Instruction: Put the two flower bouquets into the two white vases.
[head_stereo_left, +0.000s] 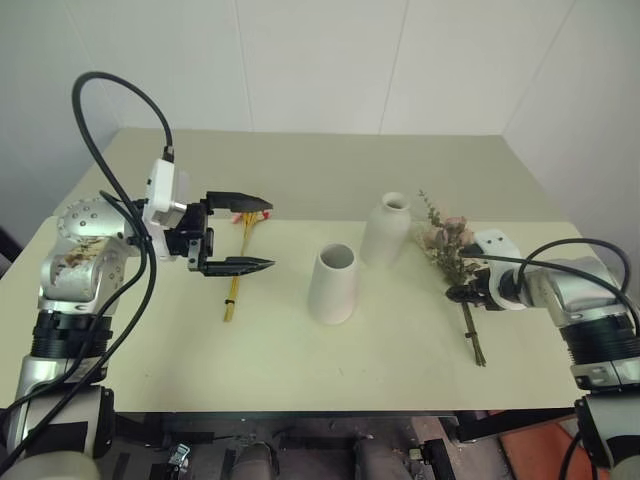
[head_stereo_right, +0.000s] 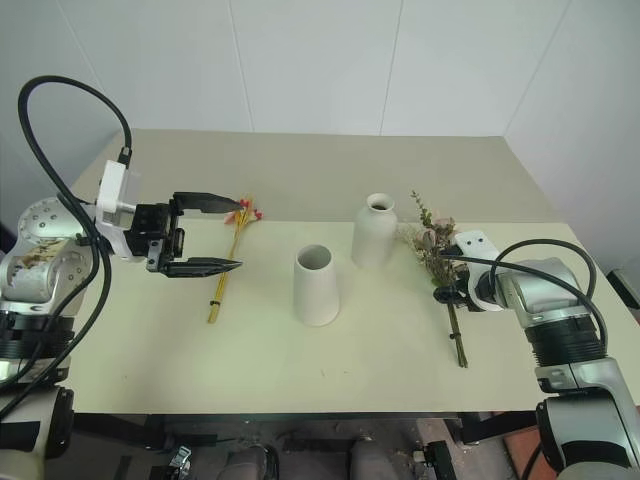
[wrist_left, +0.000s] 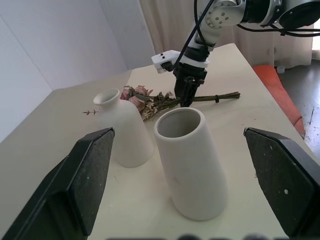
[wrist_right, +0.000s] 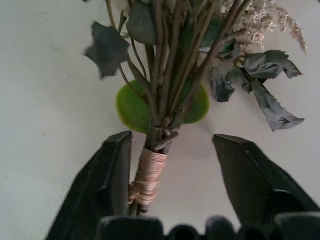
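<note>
My left gripper is to grab the straw bouquet next by the middle of its stems (head_stereo_left: 243, 250), between the red blossoms and the dark band.
The slim straw bouquet (head_stereo_left: 234, 290) lies flat on the table's left part, its red blossoms pointing to the far side. My left gripper (head_stereo_left: 268, 235) hovers open above it, pointing right toward the vases. The wide-mouthed vase (head_stereo_left: 333, 285) stands at the centre, with the narrow-necked vase (head_stereo_left: 387, 232) just behind and right of it. The rose bouquet (head_stereo_left: 445, 240) lies to their right. My right gripper (head_stereo_left: 458, 293) is lowered onto its stems. In the right wrist view its fingers (wrist_right: 117, 170) straddle the wrapped stems (wrist_right: 148, 175), one close beside the wrap, the other apart.
The pale table (head_stereo_left: 300, 360) meets white walls at the back and right. Its front strip before the vases is bare. An orange object (head_stereo_left: 540, 450) lies on the floor at the right front corner.
</note>
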